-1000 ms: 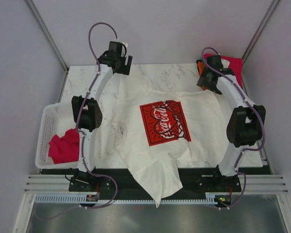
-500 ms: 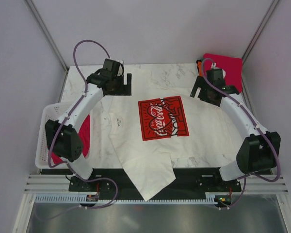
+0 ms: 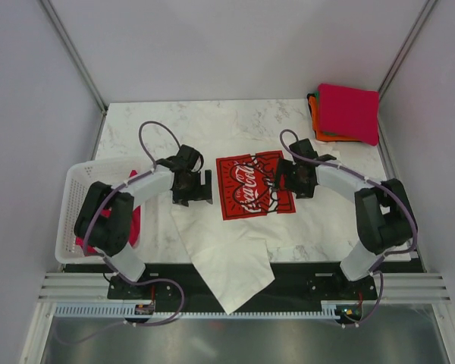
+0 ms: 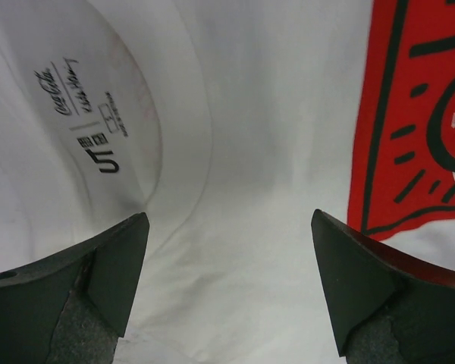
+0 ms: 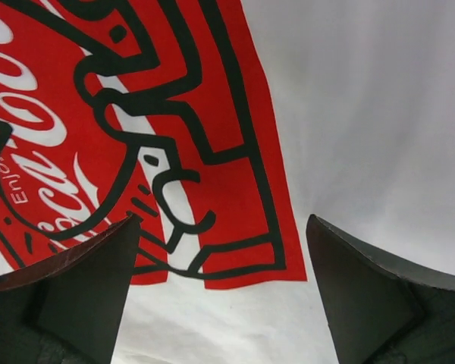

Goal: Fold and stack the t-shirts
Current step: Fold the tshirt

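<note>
The white t-shirt's sleeve hangs over the table's front edge. My left gripper will next go there and close on that sleeve's lowest corner [image 3: 227, 309].
The white t-shirt [image 3: 235, 243] with the red Coca-Cola print [image 3: 252, 186] lies spread on the table, and its lower part hangs over the front edge. My left gripper [image 3: 199, 188] is open and empty, low over the shirt left of the print. In the left wrist view [image 4: 227, 280] it is over white cloth beside the neck label [image 4: 91, 114]. My right gripper [image 3: 285, 177] is open and empty at the print's right edge. In the right wrist view [image 5: 224, 288] it is over the print's corner [image 5: 235, 227]. A folded magenta t-shirt [image 3: 349, 114] tops an orange one [image 3: 312, 106] at the back right.
A white lattice basket [image 3: 80, 189] stands at the table's left edge and holds a crumpled magenta t-shirt [image 3: 135, 220], partly hidden by the left arm. Metal frame posts rise at the back corners. Marble tabletop [image 3: 235, 117] shows behind the shirt.
Both grippers have come from the back of the table down to the middle, either side of the print. The white shirt has shifted slightly back.
</note>
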You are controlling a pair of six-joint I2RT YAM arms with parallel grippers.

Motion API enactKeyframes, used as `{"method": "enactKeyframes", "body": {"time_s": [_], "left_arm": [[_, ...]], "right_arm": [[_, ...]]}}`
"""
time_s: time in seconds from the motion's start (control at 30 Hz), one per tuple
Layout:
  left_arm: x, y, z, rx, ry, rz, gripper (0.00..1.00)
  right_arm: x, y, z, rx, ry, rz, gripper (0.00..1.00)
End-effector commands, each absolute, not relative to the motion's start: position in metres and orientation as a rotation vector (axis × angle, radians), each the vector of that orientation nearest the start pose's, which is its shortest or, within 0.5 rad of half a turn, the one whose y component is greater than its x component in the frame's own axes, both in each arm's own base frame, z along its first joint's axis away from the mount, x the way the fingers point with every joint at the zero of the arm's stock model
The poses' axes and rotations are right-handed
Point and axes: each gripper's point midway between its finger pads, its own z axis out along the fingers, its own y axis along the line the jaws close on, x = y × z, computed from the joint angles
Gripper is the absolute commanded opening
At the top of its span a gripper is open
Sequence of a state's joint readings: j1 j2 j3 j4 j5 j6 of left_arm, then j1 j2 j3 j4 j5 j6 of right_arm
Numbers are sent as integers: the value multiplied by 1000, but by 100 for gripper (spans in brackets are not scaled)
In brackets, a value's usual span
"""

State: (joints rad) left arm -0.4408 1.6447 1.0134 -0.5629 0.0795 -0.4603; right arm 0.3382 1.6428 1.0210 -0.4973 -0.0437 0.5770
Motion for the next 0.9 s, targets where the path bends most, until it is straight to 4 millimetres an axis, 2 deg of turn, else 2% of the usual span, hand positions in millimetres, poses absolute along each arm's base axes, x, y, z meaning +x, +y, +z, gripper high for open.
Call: {"method": "enactKeyframes", "body": {"time_s": [0.0, 0.03, 0.07, 0.1, 0.13, 0.17, 0.2, 0.23, 0.27, 0.3, 0.37, 0.4, 0.43, 0.47, 0.5, 0.57, 0.6, 0.63, 0.67, 0.7, 0.73, 0.77, 0.8, 0.83, 0.87], "left_arm": [[320, -157, 33, -83, 2770, -262, 95], [324, -149, 30, -83, 2784, -233, 95], [327, -145, 25, -84, 2798, -208, 95], [336, -145, 28, -83, 2790, -204, 95], [341, -134, 18, -95, 2810, -143, 96], [350, -132, 20, -98, 2802, -133, 96], [357, -129, 20, -105, 2801, -128, 96], [361, -121, 11, -117, 2824, -110, 96], [367, -118, 11, -126, 2825, -104, 96], [381, -118, 18, -134, 2800, -125, 96], [392, -110, 21, -156, 2804, -136, 95], [399, -109, 35, -158, 2790, -138, 95], [400, -110, 41, -149, 2782, -141, 95], [400, -110, 59, -149, 2746, -155, 95], [398, -110, 68, -152, 2729, -162, 95], [389, -115, 89, -160, 2694, -211, 95], [377, -115, 108, -163, 2652, -227, 95], [369, -114, 116, -168, 2635, -237, 95], [360, -115, 122, -172, 2624, -248, 95], [340, -115, 137, -183, 2593, -275, 95], [329, -116, 140, -190, 2587, -292, 95], [317, -117, 146, -195, 2573, -313, 94], [293, -123, 148, -195, 2573, -351, 94], [278, -127, 148, -196, 2576, -374, 94], [265, -131, 147, -201, 2584, -396, 94]], "right_arm": [[337, 160, 32, 318, 2730, 397, 98], [344, 163, 31, 311, 2731, 406, 98], [344, 164, 17, 315, 2771, 392, 98], [347, 167, 13, 309, 2782, 403, 98], [356, 171, 15, 305, 2773, 419, 98], [357, 174, 3, 310, 2803, 417, 98], [368, 182, 9, 308, 2787, 461, 98], [372, 187, 8, 310, 2791, 484, 98], [375, 191, 2, 316, 2806, 503, 98], [380, 195, 5, 312, 2799, 519, 98], [396, 201, 19, 305, 2772, 539, 98], [406, 205, 31, 285, 2746, 551, 98], [405, 204, 35, 281, 2752, 543, 98], [408, 204, 48, 266, 2729, 547, 98], [408, 203, 56, 251, 2726, 544, 98], [405, 204, 79, 218, 2694, 557, 98], [400, 201, 86, 203, 2700, 548, 98], [397, 199, 94, 189, 2690, 547, 98], [394, 195, 113, 179, 2652, 529, 98], [384, 188, 117, 166, 2664, 495, 98], [379, 181, 124, 173, 2651, 460, 98], [372, 172, 147, 183, 2595, 435, 98], [359, 149, 157, 248, 2552, 326, 98], [352, 138, 142, 296, 2576, 254, 98], [342, 125, 164, 341, 2503, 244, 98]]}}
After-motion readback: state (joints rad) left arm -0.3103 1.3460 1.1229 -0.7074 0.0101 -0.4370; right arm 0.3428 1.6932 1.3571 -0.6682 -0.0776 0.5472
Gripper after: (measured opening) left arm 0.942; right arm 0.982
